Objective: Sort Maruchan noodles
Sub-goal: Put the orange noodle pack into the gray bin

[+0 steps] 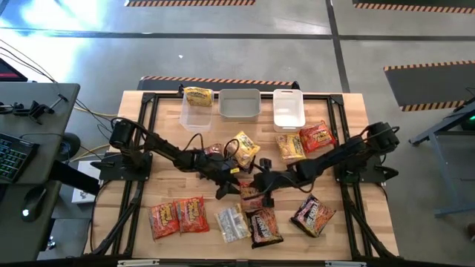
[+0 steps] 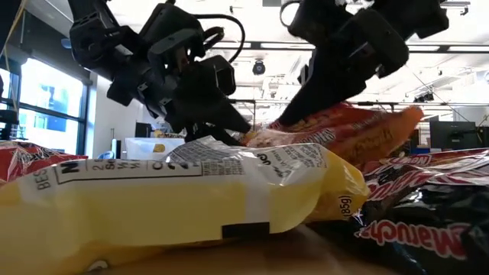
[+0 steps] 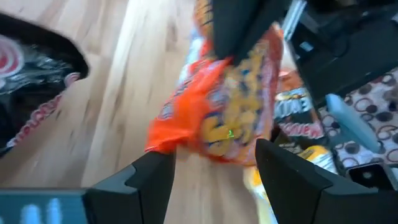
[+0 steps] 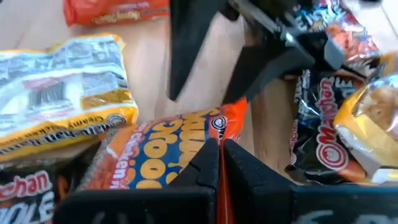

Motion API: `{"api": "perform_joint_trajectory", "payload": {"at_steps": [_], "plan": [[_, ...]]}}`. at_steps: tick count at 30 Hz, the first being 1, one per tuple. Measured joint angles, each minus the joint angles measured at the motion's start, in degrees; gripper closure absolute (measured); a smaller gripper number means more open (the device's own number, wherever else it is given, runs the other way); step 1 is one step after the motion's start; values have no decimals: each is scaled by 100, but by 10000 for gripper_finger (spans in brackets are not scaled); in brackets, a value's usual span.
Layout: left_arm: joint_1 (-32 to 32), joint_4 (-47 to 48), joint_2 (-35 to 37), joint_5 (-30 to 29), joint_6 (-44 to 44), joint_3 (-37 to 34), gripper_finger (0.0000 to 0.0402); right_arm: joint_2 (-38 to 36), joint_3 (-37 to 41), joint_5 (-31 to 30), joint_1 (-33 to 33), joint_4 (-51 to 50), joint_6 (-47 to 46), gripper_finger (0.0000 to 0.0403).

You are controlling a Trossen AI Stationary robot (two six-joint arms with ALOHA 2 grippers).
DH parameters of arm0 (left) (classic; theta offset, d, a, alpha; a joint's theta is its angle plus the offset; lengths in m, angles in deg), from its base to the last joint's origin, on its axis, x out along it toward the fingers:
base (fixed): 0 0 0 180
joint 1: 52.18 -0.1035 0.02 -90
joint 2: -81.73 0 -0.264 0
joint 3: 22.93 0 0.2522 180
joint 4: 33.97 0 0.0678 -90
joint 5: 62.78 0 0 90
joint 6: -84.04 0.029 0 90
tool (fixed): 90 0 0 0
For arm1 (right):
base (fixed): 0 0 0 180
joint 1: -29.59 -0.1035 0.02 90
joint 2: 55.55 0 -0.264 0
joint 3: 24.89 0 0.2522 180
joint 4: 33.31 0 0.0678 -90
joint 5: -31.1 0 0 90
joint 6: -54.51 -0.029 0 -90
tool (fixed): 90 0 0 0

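Note:
My right gripper pinches the orange packet only by an end edge. So my left gripper should hold the packet's free edge while my right gripper takes the packet's body [image 4: 166,152].
An orange Maruchan noodle packet [image 3: 230,106] is off the table at mid-table [image 1: 251,194]. My right gripper [image 4: 219,146] comes from the table's right and is shut on it. My left gripper [image 3: 214,152] comes from the table's left [image 1: 225,185] and is open. Its two fingers stand on either side of the packet's lower end, and I see no touch. In the low view the orange packet [image 2: 344,130] shows behind a yellow packet [image 2: 191,198] that lies flat on the table. My right gripper pinches the orange packet by one end edge [image 4: 229,121] between its two shut fingers [image 3: 242,31]. The fingers slant down from the table's right side. The packet hangs tilted below them; whether its low end touches the table I cannot tell.
Three tubs [image 1: 239,104] stand at the far edge; the left one [image 1: 197,111] holds a yellow packet. Loose packets lie around: red-orange ones [image 1: 178,217] near left, dark ones [image 1: 263,226] [image 1: 313,215] near the front, and yellow [image 1: 289,146] and red [image 1: 318,137] farther right.

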Motion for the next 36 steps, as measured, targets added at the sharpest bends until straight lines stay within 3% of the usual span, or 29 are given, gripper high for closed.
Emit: {"api": "perform_joint_trajectory", "payload": {"at_steps": [6,11,19,26,31,36], "plan": [[4,346,0,-124,-37,0,188,0,-77,-44,-98,-36,0,403],[0,-171,-1,-186,26,0,188,0,-77,-169,-111,-46,0,403],[-85,-196,-2,-509,17,0,188,-2,-77,-171,-108,16,0,403],[-118,-238,-129,-475,205,93,226,-4,-79,-87,-39,13,-457,399],[-103,-191,-315,-411,364,140,245,-4,-81,161,122,-546,-1012,347],[-128,18,-286,-417,860,146,218,-5,-81,189,160,-556,-1054,265]]}}
